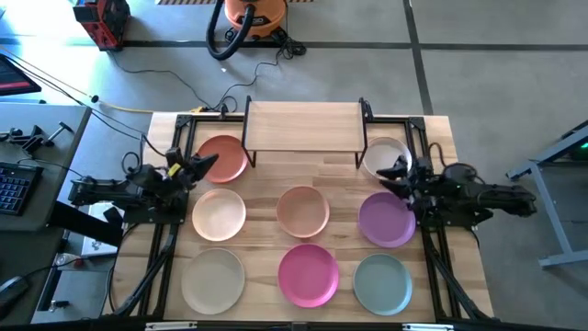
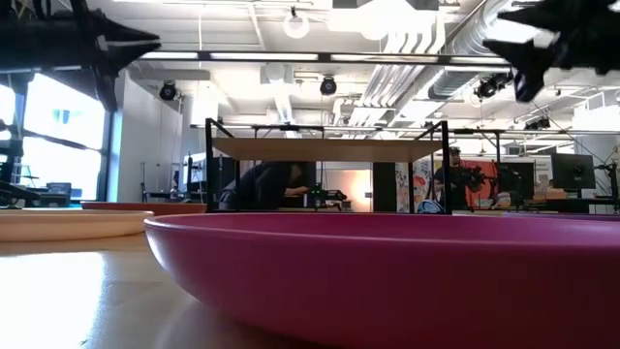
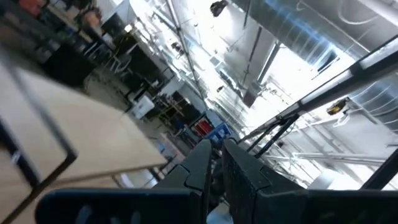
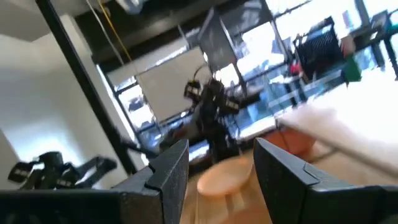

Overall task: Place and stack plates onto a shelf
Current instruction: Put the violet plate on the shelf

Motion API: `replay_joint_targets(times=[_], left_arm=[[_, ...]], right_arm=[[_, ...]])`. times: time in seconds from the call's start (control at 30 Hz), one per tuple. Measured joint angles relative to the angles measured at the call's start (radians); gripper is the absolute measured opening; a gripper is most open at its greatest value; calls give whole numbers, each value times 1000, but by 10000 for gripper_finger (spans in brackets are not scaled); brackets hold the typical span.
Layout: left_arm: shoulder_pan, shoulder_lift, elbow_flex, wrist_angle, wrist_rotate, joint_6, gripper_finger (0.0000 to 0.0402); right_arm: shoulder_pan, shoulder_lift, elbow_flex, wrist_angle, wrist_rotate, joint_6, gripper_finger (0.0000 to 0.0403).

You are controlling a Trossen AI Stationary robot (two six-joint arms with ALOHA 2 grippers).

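Observation:
My right gripper goes to the purple plate next and closes on its rim (image 1: 360, 226) next to the tan-pink plate.
Eight plates lie flat on the tabletop: terracotta (image 1: 222, 158), white (image 1: 384, 153), cream (image 1: 219, 213), tan-pink (image 1: 303, 210), purple (image 1: 386, 221), pale beige (image 1: 213, 279), magenta (image 1: 309, 272) and pale teal (image 1: 382, 281). The shelf (image 1: 303, 127) stands bare at the far edge on black legs. My left gripper (image 1: 198, 166) hovers by the terracotta plate's left rim, with its fingers (image 3: 200, 167) close together and tipped upward. My right gripper (image 1: 395, 173) hovers between the white and purple plates, open (image 4: 221, 163). In the low view both arms are raised high above the table.
A black frame of rails (image 1: 163, 239) runs along both sides of the table under the arms. The magenta plate's rim (image 2: 387, 262) fills the low view's foreground. People work at desks (image 2: 271, 184) in the room beyond the shelf. Bare wood shows between the plate rows.

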Motion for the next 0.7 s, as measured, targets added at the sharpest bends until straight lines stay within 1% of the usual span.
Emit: replay_joint_targets(times=[0.17, 0.27, 0.4, 0.5, 0.6, 0.7], left_arm=[[0, 28, 89, -22, 0, 81, 31], [0, 70, 161, -24, 0, 127, 31], [0, 143, 278, -114, -1, 168, 31], [0, 205, 365, -201, -31, 172, 31], [0, 263, 438, -264, -66, 172, 31], [0, 313, 494, -308, -96, 157, 31]], right_arm=[[0, 74, 133, -41, 74, -40, 165], [0, 156, 235, -139, 103, -40, 165], [0, 296, 381, -262, 126, -3, 165], [0, 402, 482, -347, 126, 95, 165], [0, 506, 578, -464, 116, 247, 165], [0, 610, 653, -587, 78, 402, 165]])
